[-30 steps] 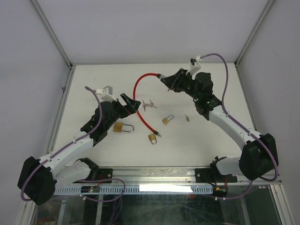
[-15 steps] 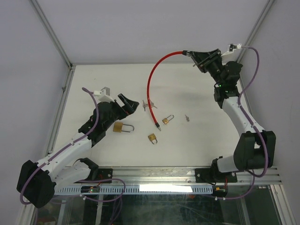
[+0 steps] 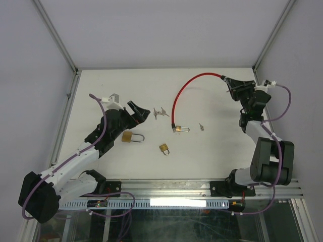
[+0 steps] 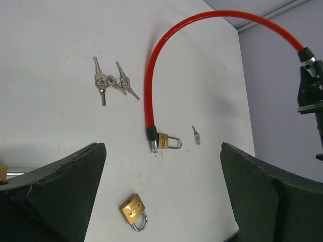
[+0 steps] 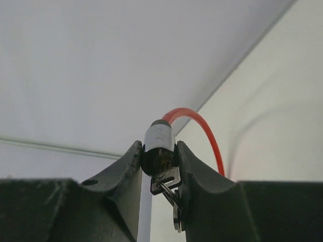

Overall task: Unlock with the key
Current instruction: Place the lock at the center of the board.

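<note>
The robot's right gripper needs to set the lock's cylinder head, now held up off the table, down on the bare white table (image 3: 233, 117) between the single small key and that gripper's arm.
A red cable lock (image 3: 187, 84) arches over the back right of the table. My right gripper (image 3: 233, 85) is shut on its black-and-white cylinder head (image 5: 160, 138), held up off the table. A key (image 5: 165, 181) sits in the cylinder's keyhole with another key hanging from it. The cable's free end (image 4: 151, 135) rests on the table, touching a small brass padlock (image 4: 169, 141). My left gripper (image 3: 139, 112) stands open at the left, with nothing between its fingers (image 4: 60, 186).
A larger brass padlock (image 3: 132, 136) lies beside the left gripper. Another small padlock (image 3: 164, 148) lies near the table's middle front. A bunch of loose keys (image 3: 160, 112) and a single small key (image 3: 201, 126) lie on the white table. Frame posts stand at the back corners.
My right arm has swung from the back middle to the back right, carrying the cable lock's head. The cable's free end slid back up against the small padlock. The left arm barely moved.
</note>
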Robot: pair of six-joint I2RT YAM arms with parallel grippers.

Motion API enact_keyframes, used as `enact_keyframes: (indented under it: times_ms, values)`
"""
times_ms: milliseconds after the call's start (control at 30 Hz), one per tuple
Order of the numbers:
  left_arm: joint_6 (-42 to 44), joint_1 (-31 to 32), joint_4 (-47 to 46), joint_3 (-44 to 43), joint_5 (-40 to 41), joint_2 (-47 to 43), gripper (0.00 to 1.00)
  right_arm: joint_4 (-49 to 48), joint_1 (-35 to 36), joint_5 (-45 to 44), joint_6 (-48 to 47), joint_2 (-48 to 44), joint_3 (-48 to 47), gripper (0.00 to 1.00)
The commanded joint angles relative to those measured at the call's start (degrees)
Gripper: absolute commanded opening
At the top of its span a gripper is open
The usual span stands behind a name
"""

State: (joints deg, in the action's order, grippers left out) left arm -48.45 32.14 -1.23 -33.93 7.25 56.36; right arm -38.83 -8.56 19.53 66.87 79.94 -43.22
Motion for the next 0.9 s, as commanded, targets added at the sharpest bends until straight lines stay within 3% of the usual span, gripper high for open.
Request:
enact_keyframes:
  times_ms: [0,533,667,867]
  values:
    - [0.4,-0.5,-0.8,-1.4,-1.3,0.2,0.99,-9.8,-3.1,-4.5,1.0,-1.6,6.8,0.00]
    - [-0.2,-3.3,3.9,-1.5,-1.1,3.2,0.99,-9.0,-12.8,-11.4,-6.9,-3.0,30.2,0.00]
    - [-0.7,-4.0,5.4,-1.2,-1.5,3.1,0.99,-7.5,-15.4,-11.4,-9.6,-2.5,31.3,0.10]
    - [-1.9,-6.2,7.6,-1.1,-2.5,3.6,0.99,3.7,-17.0,-14.4,-14.9,-6.4,30.1,0.16]
